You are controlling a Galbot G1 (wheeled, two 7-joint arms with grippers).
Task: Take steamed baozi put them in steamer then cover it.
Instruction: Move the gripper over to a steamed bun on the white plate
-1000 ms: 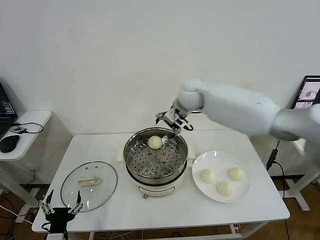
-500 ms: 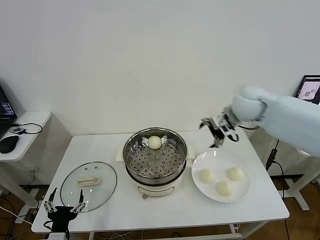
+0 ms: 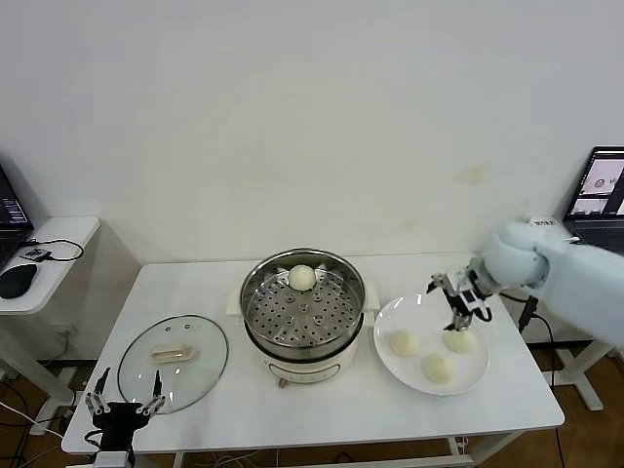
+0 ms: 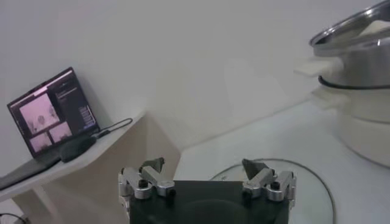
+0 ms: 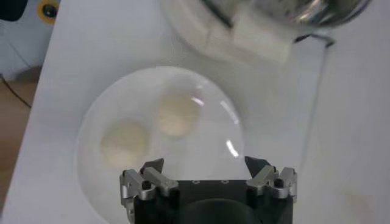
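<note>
Next, I close my right gripper around the sides of the baozi (image 3: 404, 342) (image 5: 178, 114) that is nearest to the steamer on the white plate.
The steamer (image 3: 303, 314) is a shiny steel pot on a cream base at the table's middle. One steamed baozi (image 3: 302, 278) lies at the back of its perforated tray. Three more baozi (image 3: 405, 342) (image 3: 459, 340) (image 3: 438, 367) rest on the white plate (image 3: 429, 310) to the steamer's right. My right gripper (image 3: 450, 300) hangs open just above the plate's far side, close to the rightmost bun, holding nothing. In the right wrist view, two baozi (image 5: 177, 114) (image 5: 124, 144) lie beyond the open right gripper (image 5: 204, 164). My left gripper (image 3: 124, 405) is parked open at the front left.
The glass lid (image 3: 174, 361) with its cream handle lies flat on the table left of the steamer, just beyond my left gripper (image 4: 204, 165). A side desk with a laptop (image 4: 52, 109) stands to the left. A laptop (image 3: 600, 185) sits at the far right.
My right gripper has swung from the steamer's back rim to the right and down, ending over the plate, empty. The baozi in the steamer and the left arm have not moved.
</note>
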